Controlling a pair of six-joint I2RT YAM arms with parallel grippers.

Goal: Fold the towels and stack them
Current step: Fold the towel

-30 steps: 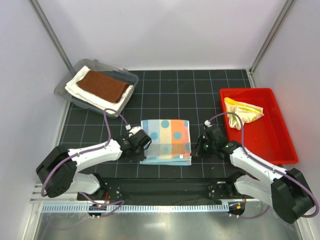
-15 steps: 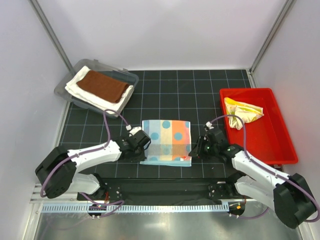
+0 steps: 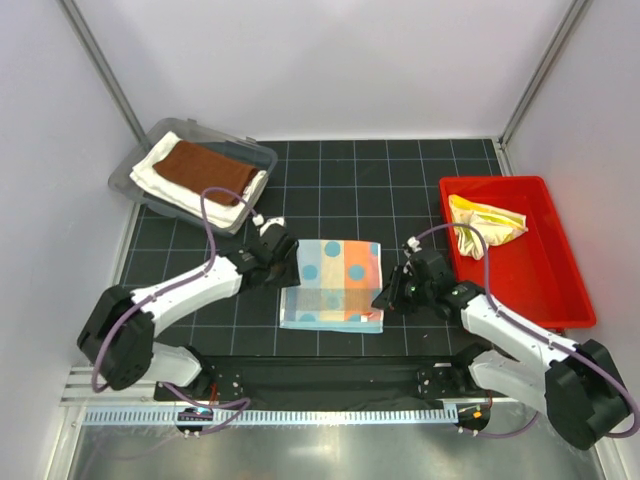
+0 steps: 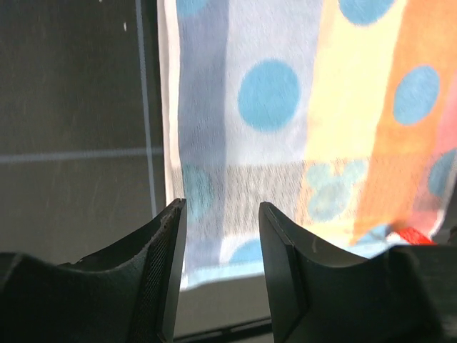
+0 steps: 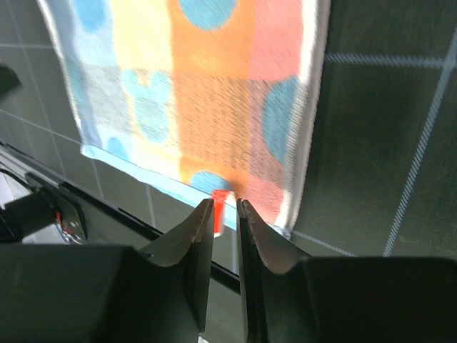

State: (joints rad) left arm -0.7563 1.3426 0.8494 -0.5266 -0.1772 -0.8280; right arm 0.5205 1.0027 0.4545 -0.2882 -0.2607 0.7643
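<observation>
The light-blue dotted towel has the far corner [image 3: 301, 242] nearest the grey tray. My left gripper will take hold of it there next.
The light-blue dotted towel [image 3: 332, 284] lies folded flat on the black grid mat, and also shows in the left wrist view [image 4: 285, 107] and the right wrist view [image 5: 207, 93]. My left gripper [image 3: 281, 252] hovers over its left edge, about midway along, open and empty [image 4: 222, 204]. My right gripper [image 3: 388, 296] sits above its near-right edge with its jaws only a narrow slit apart and nothing held [image 5: 226, 202]. The towel's red tag [image 5: 221, 204] shows below them. The rust-brown towel [image 3: 205, 172] lies on the cream-white towel [image 3: 158, 180]. The yellow towel [image 3: 485, 225] is crumpled.
A grey tray [image 3: 258, 154] at the back left holds the brown and cream towels. A red bin [image 3: 545, 275] at the right holds the yellow towel. The mat's front edge and a metal rail [image 3: 320, 412] run along the near side.
My left gripper has moved back from the towel's front-left corner to about the middle of its left edge. My right gripper has moved left, closer to the towel's right edge. The towel has not moved.
</observation>
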